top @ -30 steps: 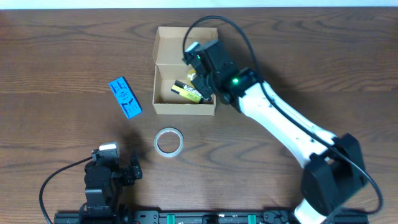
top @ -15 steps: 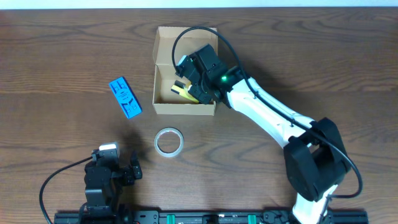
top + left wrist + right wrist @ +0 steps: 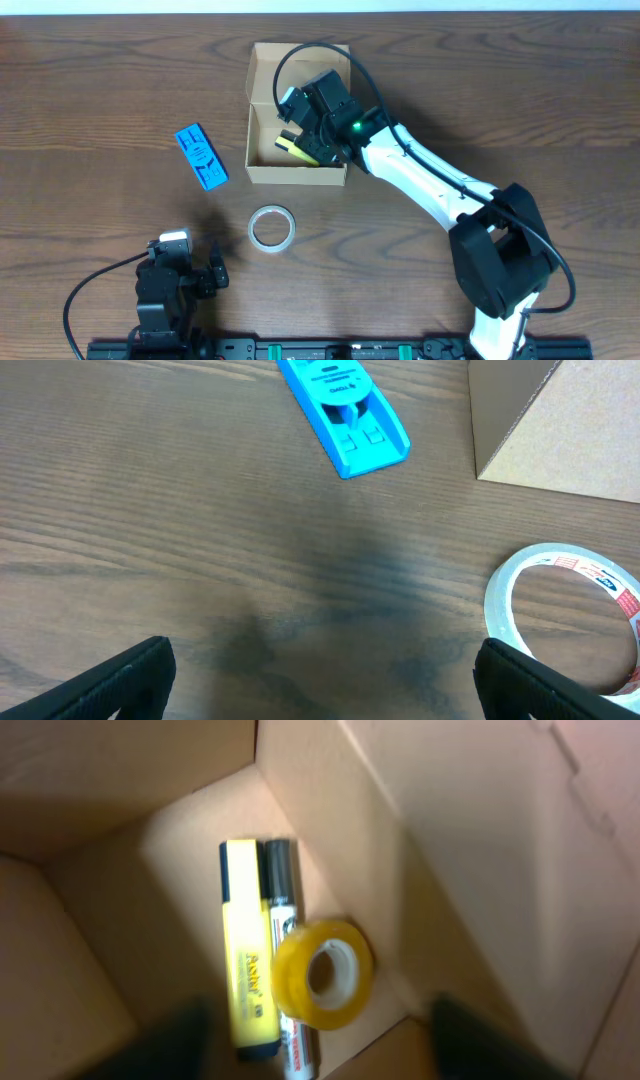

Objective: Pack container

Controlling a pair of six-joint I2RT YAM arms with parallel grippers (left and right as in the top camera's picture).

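The blue flat plastic item beside the box is next for my left gripper, which should go to it and close on the item's round middle (image 3: 201,156) (image 3: 338,383).
The container (image 3: 296,175) is an open tan cardboard box at the back middle of the table, its lid flap standing behind. My right gripper (image 3: 305,128) hangs over its inside, jaws wide open. In the right wrist view its blurred fingers (image 3: 170,1040) flank a yellow tape roll (image 3: 322,970). The roll rests loose on a yellow highlighter (image 3: 245,950) and a black-capped marker (image 3: 280,870) on the box floor. My left gripper (image 3: 325,695) stands open and empty near the table's front left.
A blue flat plastic item (image 3: 201,157) lies left of the box. A clear tape roll (image 3: 271,228) lies on the wood in front of the box, close to the left gripper's right finger (image 3: 540,680). The box's corner (image 3: 540,420) shows at that view's top right.
My right arm has shifted left, further over the box, and its jaws have gone from shut to wide open. The left arm has not moved.
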